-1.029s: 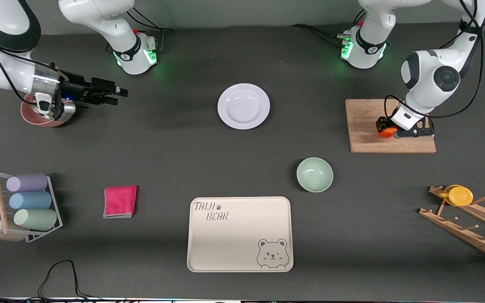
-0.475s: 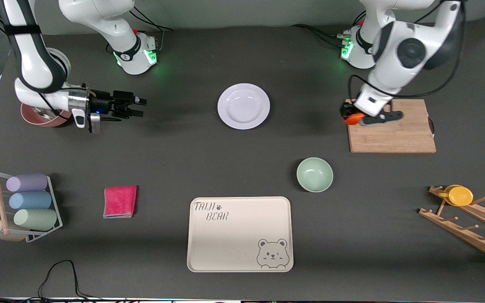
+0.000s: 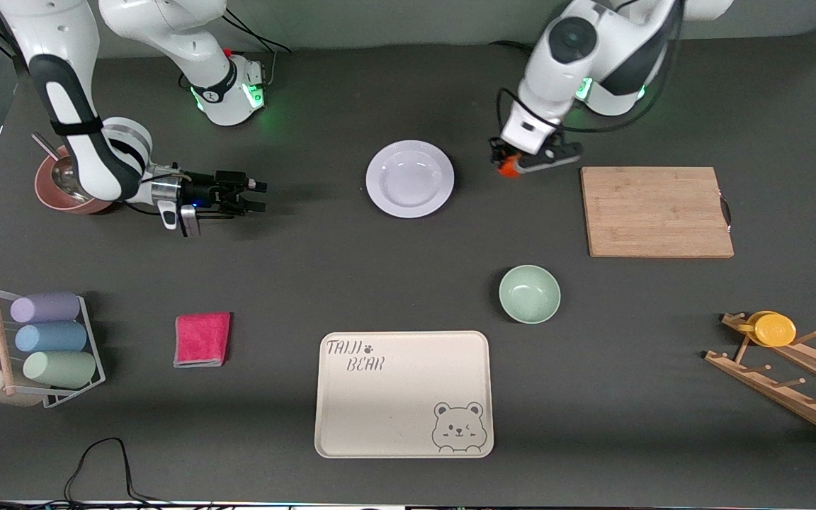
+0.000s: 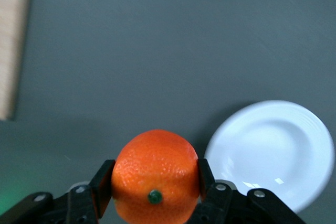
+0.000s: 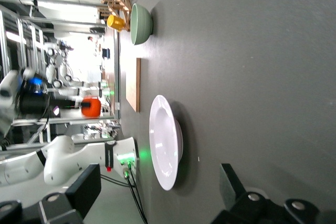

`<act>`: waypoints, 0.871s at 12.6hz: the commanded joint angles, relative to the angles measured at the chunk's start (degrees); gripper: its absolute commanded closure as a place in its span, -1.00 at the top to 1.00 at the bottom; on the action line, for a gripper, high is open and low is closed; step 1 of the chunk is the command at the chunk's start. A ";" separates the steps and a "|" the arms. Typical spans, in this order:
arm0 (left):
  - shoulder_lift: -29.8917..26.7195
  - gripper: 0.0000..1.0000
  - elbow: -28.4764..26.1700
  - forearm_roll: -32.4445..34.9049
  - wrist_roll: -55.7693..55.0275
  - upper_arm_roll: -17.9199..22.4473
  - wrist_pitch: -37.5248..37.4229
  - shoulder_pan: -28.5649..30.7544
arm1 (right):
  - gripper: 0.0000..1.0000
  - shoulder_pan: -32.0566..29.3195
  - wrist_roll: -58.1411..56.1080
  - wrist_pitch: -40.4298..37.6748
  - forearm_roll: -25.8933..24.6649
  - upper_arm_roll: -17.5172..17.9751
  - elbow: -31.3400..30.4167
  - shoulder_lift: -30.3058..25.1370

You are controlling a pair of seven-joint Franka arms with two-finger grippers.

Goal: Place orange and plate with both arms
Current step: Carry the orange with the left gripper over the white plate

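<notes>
My left gripper is going to let go of the orange near the middle of the pale lavender-white plate [image 3: 417,177] [image 4: 265,162].
The pale lavender-white plate [image 3: 410,178] lies on the dark table between the two arms; it also shows in the left wrist view [image 4: 270,153] and in the right wrist view [image 5: 165,142]. My left gripper [image 3: 514,166] is shut on the orange [image 3: 508,169] and holds it in the air over bare table between the plate and the cutting board. The orange fills the jaws in the left wrist view [image 4: 155,178]. My right gripper [image 3: 258,196] is open and empty, low over the table, toward the right arm's end from the plate, pointing at it.
A wooden cutting board [image 3: 656,211] lies toward the left arm's end. A mint-green bowl [image 3: 529,293] and the cream bear tray [image 3: 402,394] lie nearer the camera. A pink cloth [image 3: 202,339], a cup rack [image 3: 40,347], a pink bowl with a ladle [image 3: 68,188] and a wooden rack with a yellow cup [image 3: 773,329] stand around.
My left gripper lifted the orange off the cutting board and carried it toward the plate. My right gripper came down lower over the table.
</notes>
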 commanded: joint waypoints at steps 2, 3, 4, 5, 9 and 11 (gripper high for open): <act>8.15 -0.77 5.05 -1.37 -11.81 -9.06 8.40 -1.17 | 1.00 -0.08 -6.29 -1.28 7.27 2.48 1.40 6.44; 11.05 -0.77 5.75 -0.76 -14.10 -11.17 12.27 -1.25 | 1.00 -0.08 -8.22 -1.28 8.76 3.35 1.40 7.85; 14.13 -0.77 6.37 0.55 -15.60 -12.76 15.18 -1.34 | 1.00 -0.08 -9.55 -1.28 10.08 3.97 1.49 8.91; 16.86 -0.76 6.90 3.00 -16.92 -13.03 16.51 -2.13 | 1.00 0.01 -9.82 -1.28 10.71 4.06 1.49 9.26; 29.86 -0.74 15.32 19.49 -30.08 -12.69 16.53 -3.54 | 0.49 -0.17 -9.83 -1.28 10.71 4.33 1.84 10.15; 34.27 -0.74 19.37 25.85 -34.77 -12.51 15.74 -3.54 | 0.17 -0.17 -9.91 -1.28 10.71 4.33 1.84 10.15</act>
